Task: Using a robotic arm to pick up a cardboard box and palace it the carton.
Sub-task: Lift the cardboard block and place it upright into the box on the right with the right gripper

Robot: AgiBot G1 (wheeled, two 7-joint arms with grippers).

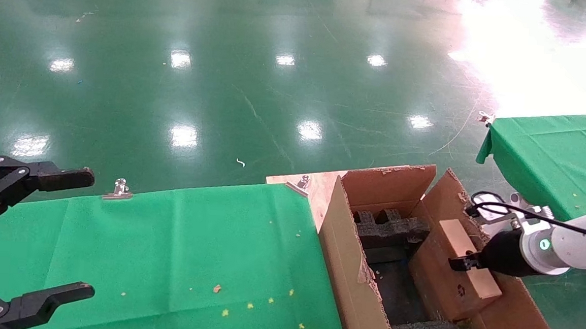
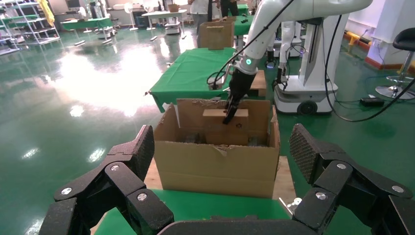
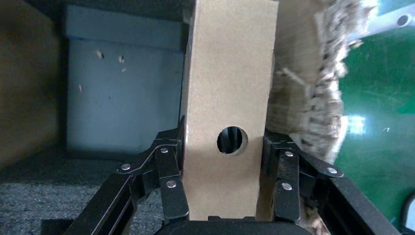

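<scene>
Next, my right gripper lets go of the cardboard box between the black foam blocks, against the carton's side (image 1: pixel 428 280) (image 3: pixel 204 90) under the arm.
The small cardboard box (image 1: pixel 469 269) is tilted inside the right side of the large carton (image 1: pixel 348 259), close to its right wall. My right gripper (image 1: pixel 462 264), on the white robotic arm (image 1: pixel 573 248), is shut on the box. In the right wrist view the fingers (image 3: pixel 169 171) clamp both sides of the box (image 3: pixel 227 88), near its round hole. Black foam blocks (image 1: pixel 391 229) lie in the carton. My left gripper (image 1: pixel 88 233) is open and empty over the green table at far left. The left wrist view shows the carton (image 2: pixel 215 166) and box (image 2: pixel 220 126) beyond the left gripper (image 2: pixel 222 152).
A green-clothed table (image 1: pixel 165 253) adjoins the carton's left wall, with a metal clip (image 1: pixel 118 189) on its far edge. A second green table (image 1: pixel 558 155) stands at the right. A wooden board (image 1: pixel 317 186) lies under the carton. Glossy green floor lies beyond.
</scene>
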